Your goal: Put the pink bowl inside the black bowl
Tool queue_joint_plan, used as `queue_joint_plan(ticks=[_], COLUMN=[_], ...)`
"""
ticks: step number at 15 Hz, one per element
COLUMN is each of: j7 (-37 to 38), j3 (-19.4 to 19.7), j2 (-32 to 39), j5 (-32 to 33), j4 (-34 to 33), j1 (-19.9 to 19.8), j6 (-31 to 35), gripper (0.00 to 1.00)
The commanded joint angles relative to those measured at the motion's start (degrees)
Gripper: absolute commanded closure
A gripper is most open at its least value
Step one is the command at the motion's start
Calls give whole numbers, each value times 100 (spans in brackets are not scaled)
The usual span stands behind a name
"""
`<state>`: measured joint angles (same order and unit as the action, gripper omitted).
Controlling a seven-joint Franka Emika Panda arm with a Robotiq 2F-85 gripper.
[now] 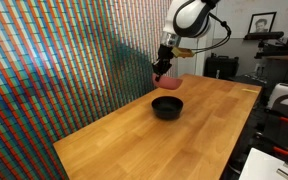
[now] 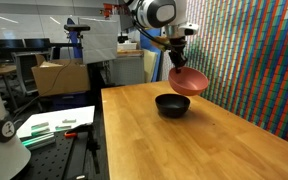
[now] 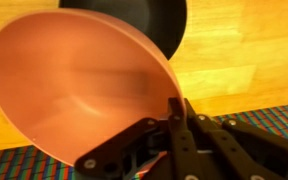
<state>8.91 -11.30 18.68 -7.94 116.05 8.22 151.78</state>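
Observation:
The robot's gripper needs to release the pink bowl, now tilted just above the black bowl, down in the opening of the empty black bowl (image 1: pixel 166 104) (image 3: pixel 129 8).
My gripper (image 2: pixel 175 66) is shut on the rim of the pink bowl (image 2: pixel 188 81) and holds it tilted in the air, just above and behind the black bowl (image 2: pixel 172 105). The black bowl sits upright on the wooden table (image 2: pixel 214 140) and is empty. In an exterior view the pink bowl (image 1: pixel 167 80) hangs under the gripper (image 1: pixel 162 68) above the black bowl (image 1: pixel 167 107). In the wrist view the pink bowl (image 3: pixel 74 90) fills most of the picture, the fingers (image 3: pixel 174 112) clamp its edge, and part of the black bowl (image 3: pixel 149 18) shows behind it.
A wall of colourful woven pattern (image 1: pixel 54 70) runs along one long side of the table (image 1: pixel 154 140). Beyond the table's other edge are a bench with papers and tools (image 2: pixel 54 125), a cardboard box (image 2: pixel 59 75) and lab equipment (image 1: pixel 274 50).

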Motion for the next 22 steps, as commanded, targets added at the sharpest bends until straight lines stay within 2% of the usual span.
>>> queue_joint_plan(ticks=[1,3,9,10,11,12,20,22], j7=[-416,-489,-590,-528,-584,-605,-630,-592], j3=[-273,-332,-173,-132,-141,-139,-22,25], j2=[-97,-73,-19,-30,-25,-33,-131,-229], j5=[-352,-326,-3,36,40,60,347,359], j4=[166,276,487,510,526,530,583,588], j1=[72,141,240,266,258,254,259,201], j6=[-19,-4,131,170,277,319,575,470], gripper=[99,99,99,71,70,64,3,0])
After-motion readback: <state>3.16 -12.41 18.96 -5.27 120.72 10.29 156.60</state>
